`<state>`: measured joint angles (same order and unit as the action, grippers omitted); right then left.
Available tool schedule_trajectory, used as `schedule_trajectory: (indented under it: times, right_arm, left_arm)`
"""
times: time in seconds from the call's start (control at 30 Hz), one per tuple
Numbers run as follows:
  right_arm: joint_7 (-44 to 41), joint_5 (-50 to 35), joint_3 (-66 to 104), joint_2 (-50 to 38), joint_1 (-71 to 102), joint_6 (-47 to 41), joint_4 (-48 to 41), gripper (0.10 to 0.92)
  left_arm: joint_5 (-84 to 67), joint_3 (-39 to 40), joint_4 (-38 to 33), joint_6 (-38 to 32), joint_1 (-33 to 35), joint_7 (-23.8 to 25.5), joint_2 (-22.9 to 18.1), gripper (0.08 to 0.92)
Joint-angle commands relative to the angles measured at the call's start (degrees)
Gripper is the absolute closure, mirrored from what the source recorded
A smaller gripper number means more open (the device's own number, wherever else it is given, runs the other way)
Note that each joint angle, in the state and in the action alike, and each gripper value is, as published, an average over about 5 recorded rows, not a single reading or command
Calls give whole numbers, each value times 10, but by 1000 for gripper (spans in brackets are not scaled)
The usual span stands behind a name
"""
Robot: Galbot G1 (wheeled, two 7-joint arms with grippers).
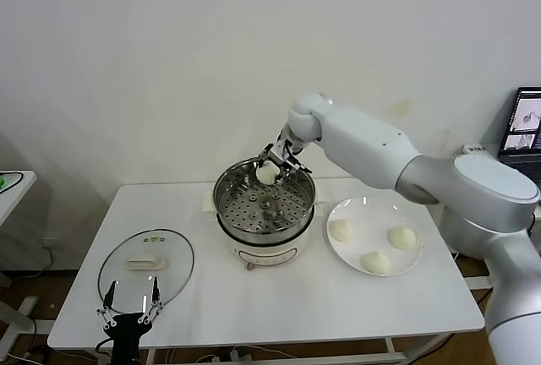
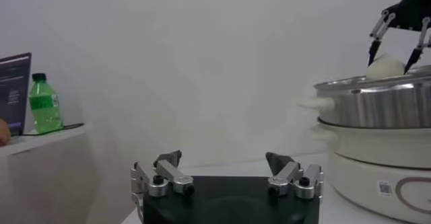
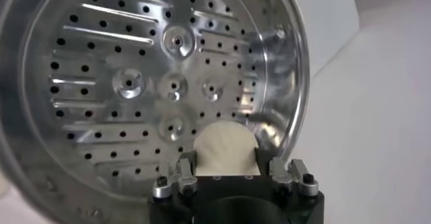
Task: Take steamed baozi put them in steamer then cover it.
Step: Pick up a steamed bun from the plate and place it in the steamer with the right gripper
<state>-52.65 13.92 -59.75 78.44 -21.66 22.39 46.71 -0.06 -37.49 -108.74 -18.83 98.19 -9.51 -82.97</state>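
Note:
I should set the baozi down with my right gripper on the steamer's perforated bottom close to its far side (image 1: 265,182) (image 3: 219,128).
My right gripper (image 1: 269,168) is shut on a cream-white baozi (image 1: 266,174) and holds it over the far part of the steel steamer's bottom (image 1: 254,217). In the right wrist view the baozi (image 3: 225,149) sits between the fingers above the perforated bottom of the steamer (image 3: 135,77), which holds nothing else. Three more baozi (image 1: 341,230) lie on the white plate (image 1: 365,209) to the right of the steamer. The glass cover (image 1: 145,268) with its cream handle lies flat at the table's front left. My left gripper (image 1: 129,313) is open and empty just in front of the cover.
The white table's front edge (image 1: 254,338) runs below the cover. A laptop screen (image 1: 524,124) stands at the far right. A green bottle (image 2: 44,104) stands on a side table in the left wrist view, which also shows the steamer's side (image 2: 377,104).

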Motion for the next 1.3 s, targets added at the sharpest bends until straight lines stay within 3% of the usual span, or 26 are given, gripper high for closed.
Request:
schedule_trajectory:
  times: [0.03,0.67,1.3]
  right_arm:
    - [19,34,-4,12,6,42,-21,465]
    - [55,139,26,42,26,89,-89,465]
    - [71,139,42,60,40,111,-120,465]
  left_arm:
    - [0,1,5,0,-4,0,-1,177]
    - [0,4,16,-2,-11,-1,-2,177]
    - [1,5,20,-5,-11,-2,-2,177]
